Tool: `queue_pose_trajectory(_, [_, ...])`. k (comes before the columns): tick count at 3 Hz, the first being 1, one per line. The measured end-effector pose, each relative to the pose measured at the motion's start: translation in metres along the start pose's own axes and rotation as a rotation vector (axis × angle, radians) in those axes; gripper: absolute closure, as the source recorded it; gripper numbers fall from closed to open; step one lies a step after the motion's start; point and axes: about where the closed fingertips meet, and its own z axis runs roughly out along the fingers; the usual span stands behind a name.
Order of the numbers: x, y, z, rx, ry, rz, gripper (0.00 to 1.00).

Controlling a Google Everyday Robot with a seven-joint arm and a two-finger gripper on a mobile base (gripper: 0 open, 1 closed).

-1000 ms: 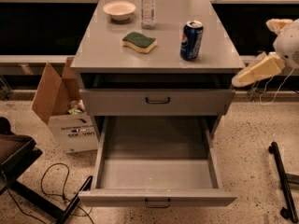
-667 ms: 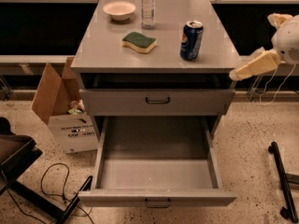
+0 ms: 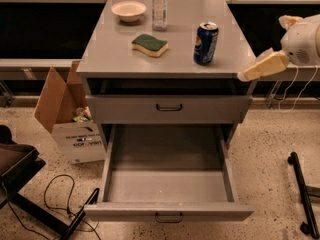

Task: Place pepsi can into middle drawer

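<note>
My gripper will close around the middle of the pepsi can [image 3: 206, 44], between its silver top and its bottom, to lift the can upright.
The pepsi can [image 3: 205, 43], dark blue with a silver top, stands upright on the right part of the grey cabinet top [image 3: 110, 54]. The middle drawer [image 3: 167, 184] is pulled fully out below the upper handled front [image 3: 168, 107]; its long grey tray holds nothing and its dark bar handle faces me. My gripper [image 3: 260, 67], cream-coloured, reaches in from the right edge at cabinet-top height. It is to the right of the can and apart from it, just off the cabinet's right front corner.
A green-and-yellow sponge [image 3: 150, 44], a white bowl [image 3: 129, 10] and a clear plastic bottle [image 3: 159, 4] stand on the cabinet top. An open cardboard box [image 3: 70, 124] sits left of the cabinet. A black chair base [image 3: 20, 179] and cables lie at lower left, a black pole [image 3: 302, 194] at right.
My gripper has moved a little left and up, toward the cabinet's right front corner. The can and the drawer have not moved.
</note>
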Motion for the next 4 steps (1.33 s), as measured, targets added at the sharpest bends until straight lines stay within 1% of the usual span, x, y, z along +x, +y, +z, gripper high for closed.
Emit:
queue_pose_trajectory(1, [-0.012, -0.016, 0.041, -0.020, -0.078, 0.060, 0.00])
queue_pose_trajectory(2, [-0.017, -0.024, 0.094, -0.071, -0.192, 0.184, 0.00])
queue_pose_trajectory(3, [-0.016, -0.028, 0.119, -0.091, -0.255, 0.251, 0.00])
queue_pose_trajectory(4, [-0.018, -0.033, 0.144, -0.113, -0.340, 0.298, 0.00])
